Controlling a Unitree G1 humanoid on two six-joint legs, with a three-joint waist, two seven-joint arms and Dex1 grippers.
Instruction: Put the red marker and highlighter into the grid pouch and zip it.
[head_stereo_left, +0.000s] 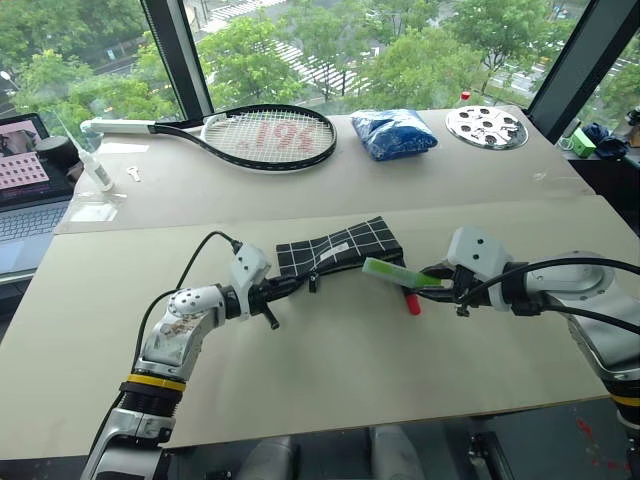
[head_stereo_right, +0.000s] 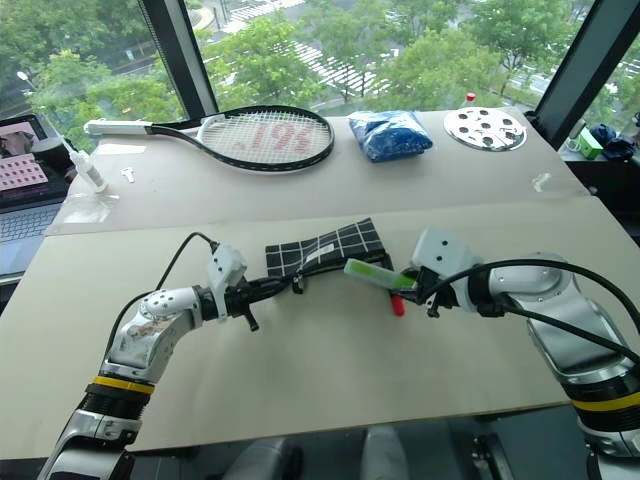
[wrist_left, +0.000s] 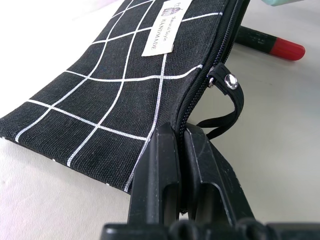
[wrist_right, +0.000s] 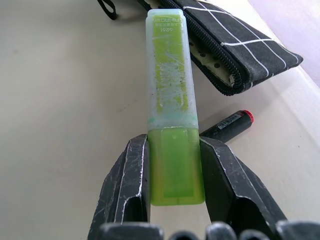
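Observation:
Next, my right gripper lets go of the highlighter inside the open end of the grid pouch (head_stereo_left: 371, 237) (wrist_right: 215, 57), beyond the red marker.
The grid pouch (head_stereo_left: 345, 245) lies mid-table, black with white lines and a white label, its zip open at the right-hand end (wrist_right: 220, 62). My left gripper (head_stereo_left: 300, 283) is shut on the pouch's left edge beside the zipper (wrist_left: 180, 131), next to the black pull strap (wrist_left: 227, 107). My right gripper (head_stereo_left: 432, 278) is shut on the light-green highlighter (wrist_right: 170, 100), held well above the table. Its pale cap points toward the pouch's open end. The red marker (head_stereo_left: 411, 302) lies on the table under the highlighter, beside the pouch's right end.
On the far table lie a tennis racket (head_stereo_left: 265, 135), a blue plastic bag (head_stereo_left: 393, 132) and a round metal disc (head_stereo_left: 486, 127). A laptop (head_stereo_left: 20, 180) and a white bottle (head_stereo_left: 95, 170) sit at the far left. Bare tabletop (head_stereo_left: 340, 370) lies in front of the pouch.

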